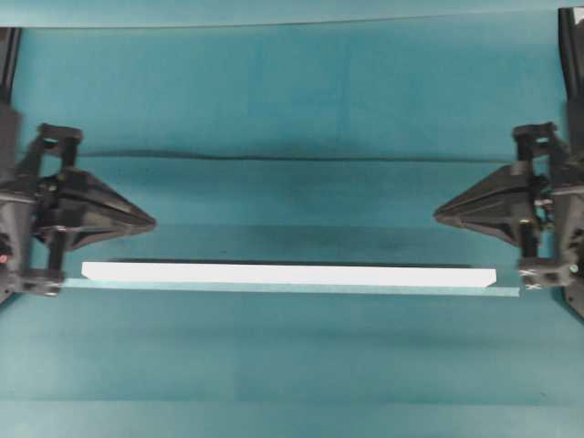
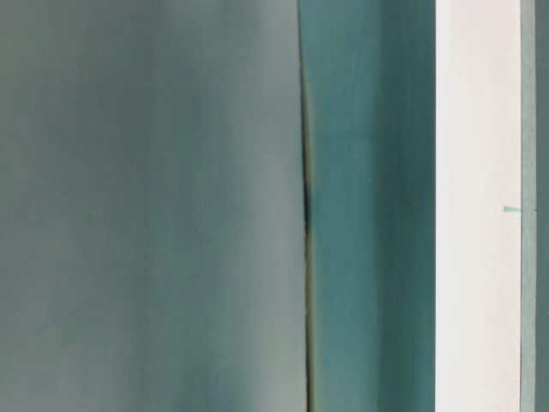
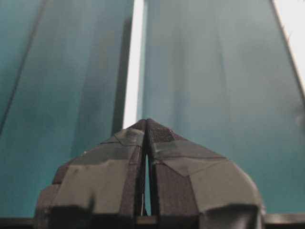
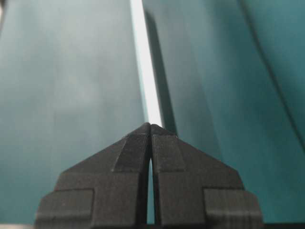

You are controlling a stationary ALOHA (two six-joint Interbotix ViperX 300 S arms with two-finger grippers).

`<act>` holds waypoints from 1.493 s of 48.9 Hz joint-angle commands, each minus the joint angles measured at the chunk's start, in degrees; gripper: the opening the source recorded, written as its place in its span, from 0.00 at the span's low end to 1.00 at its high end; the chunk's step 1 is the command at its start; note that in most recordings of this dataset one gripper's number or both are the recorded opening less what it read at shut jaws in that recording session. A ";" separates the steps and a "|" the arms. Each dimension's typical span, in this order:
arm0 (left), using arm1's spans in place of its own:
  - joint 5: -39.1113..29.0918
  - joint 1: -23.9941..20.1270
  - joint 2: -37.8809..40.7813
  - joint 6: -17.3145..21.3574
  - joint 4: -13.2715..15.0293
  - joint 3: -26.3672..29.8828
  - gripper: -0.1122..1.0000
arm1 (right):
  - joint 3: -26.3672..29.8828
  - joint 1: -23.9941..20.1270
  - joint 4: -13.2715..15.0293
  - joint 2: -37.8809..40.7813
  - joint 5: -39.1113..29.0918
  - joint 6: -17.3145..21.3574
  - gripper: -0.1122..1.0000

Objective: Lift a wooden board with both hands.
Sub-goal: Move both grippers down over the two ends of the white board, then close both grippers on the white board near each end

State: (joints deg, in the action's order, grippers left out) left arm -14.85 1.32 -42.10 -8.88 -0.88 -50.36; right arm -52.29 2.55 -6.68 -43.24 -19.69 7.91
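I will close my left gripper on the wooden board's long edges [image 1: 224, 273], between its middle and the end nearest that gripper.
The wooden board [image 1: 290, 273] is a long white plank lying flat across the teal table, nearer the front than both arms. My left gripper [image 1: 151, 220] points inward from the left, shut and empty, a little behind the board's left end. My right gripper [image 1: 438, 216] mirrors it on the right, also shut with nothing held. In the left wrist view the board [image 3: 133, 62] runs away beyond the closed tips of the left gripper [image 3: 146, 122]. The right wrist view shows the board [image 4: 145, 62] stretching ahead of the right gripper [image 4: 150, 125]. At table level the board [image 2: 477, 206] is a white band.
A thin pale teal strip [image 1: 292, 289] lies along the board's front edge and sticks out past both ends. The teal cloth [image 1: 292, 100] has long folds running left to right. Black frame posts [image 1: 9, 55] [image 1: 570, 46] stand at the back corners.
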 commanded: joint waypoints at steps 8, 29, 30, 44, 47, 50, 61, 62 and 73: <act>-8.17 0.18 4.57 -0.09 -0.18 7.03 0.09 | 7.21 -0.09 0.00 7.65 -8.96 0.79 0.11; -20.13 0.88 13.01 0.18 -0.18 11.95 0.09 | 15.29 -0.70 0.62 18.90 -23.73 0.26 0.11; -20.83 0.88 13.36 0.18 -0.18 12.30 0.09 | 15.82 -0.70 0.88 19.25 -24.26 0.18 0.11; -25.84 0.88 16.52 0.00 -0.18 14.85 0.16 | 20.04 -0.88 4.39 24.08 -31.55 -0.09 0.16; -26.02 0.88 16.88 -0.26 -0.18 15.03 0.24 | 20.74 -1.14 4.39 24.96 -32.78 -0.53 0.20; -26.54 0.79 17.31 -0.44 -0.18 15.47 0.39 | 21.36 -1.41 4.39 25.66 -33.31 -0.97 0.28; -29.97 0.79 20.65 -1.58 -0.18 16.00 0.94 | 22.50 -3.08 4.83 28.21 -33.13 -1.76 0.83; -30.06 0.79 21.01 -1.58 -0.18 16.00 0.96 | 22.50 -3.34 4.92 28.48 -33.05 -1.85 0.87; -29.97 0.79 25.49 -0.70 -0.26 16.08 0.96 | 22.59 -4.66 5.36 30.85 -32.61 -1.93 0.95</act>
State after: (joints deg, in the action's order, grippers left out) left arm -45.00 2.11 -17.31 -9.76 -0.97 -35.42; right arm -30.41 -1.76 -1.49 -13.36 -52.65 6.33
